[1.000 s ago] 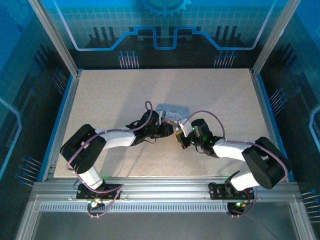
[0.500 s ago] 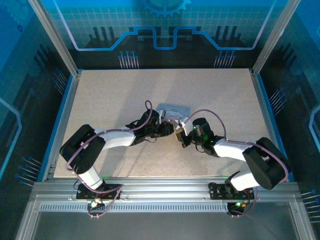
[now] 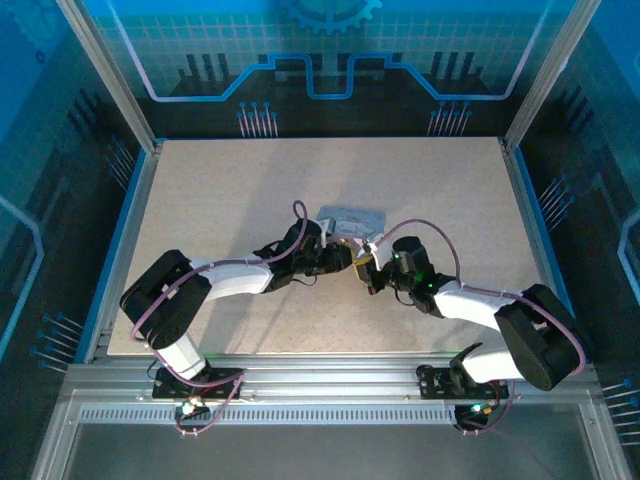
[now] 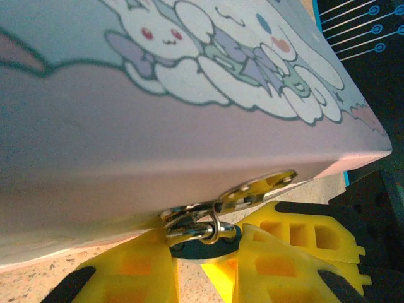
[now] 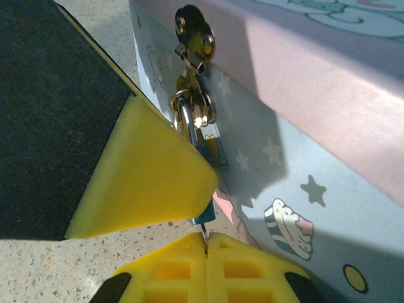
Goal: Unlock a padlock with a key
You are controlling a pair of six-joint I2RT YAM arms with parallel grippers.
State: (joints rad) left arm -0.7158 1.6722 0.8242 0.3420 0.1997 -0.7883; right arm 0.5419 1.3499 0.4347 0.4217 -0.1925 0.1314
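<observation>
A finger of my left gripper crowds my right gripper at the key, so my left gripper should open, back away and grab the padlock body (image 5: 204, 215) from a lower angle.
The small bluish padlock (image 4: 201, 247) hangs by its silvery shackle from the hasp (image 4: 259, 187) of the lilac cartoon tin (image 4: 158, 126). My left gripper (image 4: 202, 255) is shut on the padlock body, one yellow finger (image 4: 126, 271) on each side. In the right wrist view the padlock (image 5: 206, 214) peeks out below the left arm's yellow finger (image 5: 148, 180). My right gripper (image 5: 207, 245) is shut on the thin grey key (image 5: 205, 233), whose tip meets the padlock's underside. From the top, both grippers (image 3: 343, 258) (image 3: 363, 270) meet at the tin's near side.
The tin (image 3: 350, 219) lies mid-table on the speckled tabletop (image 3: 220, 190), with its wall close to both sets of fingers. Metal frame rails (image 3: 330, 375) run along the near edge, and blue walls enclose the table.
The right arm has shifted slightly right and its wrist has turned a little. The left gripper and the tin have also shifted slightly right.
</observation>
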